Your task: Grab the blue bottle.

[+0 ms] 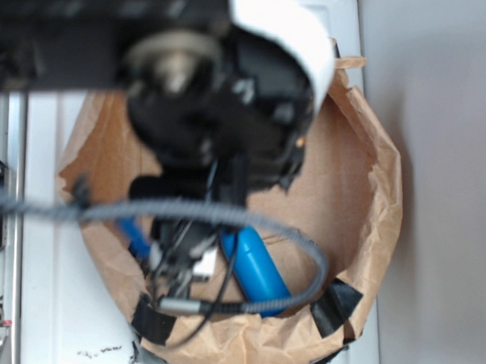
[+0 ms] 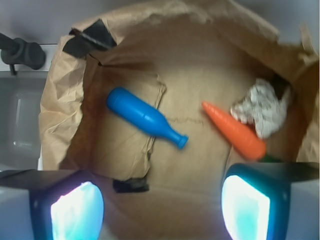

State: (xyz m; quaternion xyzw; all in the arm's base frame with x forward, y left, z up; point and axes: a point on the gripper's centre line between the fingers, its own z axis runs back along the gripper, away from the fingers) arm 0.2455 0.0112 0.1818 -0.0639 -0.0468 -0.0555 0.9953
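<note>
The blue bottle's shoulder (image 1: 240,241) (image 2: 156,125), where its body narrows toward the neck, is the next place my gripper should go to, and it should close there.
The blue bottle (image 2: 145,117) lies on its side on the brown paper floor of the bag (image 2: 65,115), neck pointing upper left. In the exterior view the blue bottle (image 1: 255,267) shows below the blurred arm, partly crossed by a grey cable. My gripper (image 2: 160,210) hangs above the bag floor, open, with nothing between its glowing pads (image 2: 77,212). The bottle sits ahead of the gripper and apart from it. An orange carrot (image 2: 235,131) lies behind the bottle.
A crumpled white paper wad (image 2: 262,107) rests beside the carrot at the back wall. Black tape patches (image 2: 87,42) hold the bag's rolled rim. The bag's rim (image 1: 373,155) rings the work area. A grey cable (image 1: 304,257) loops under the arm.
</note>
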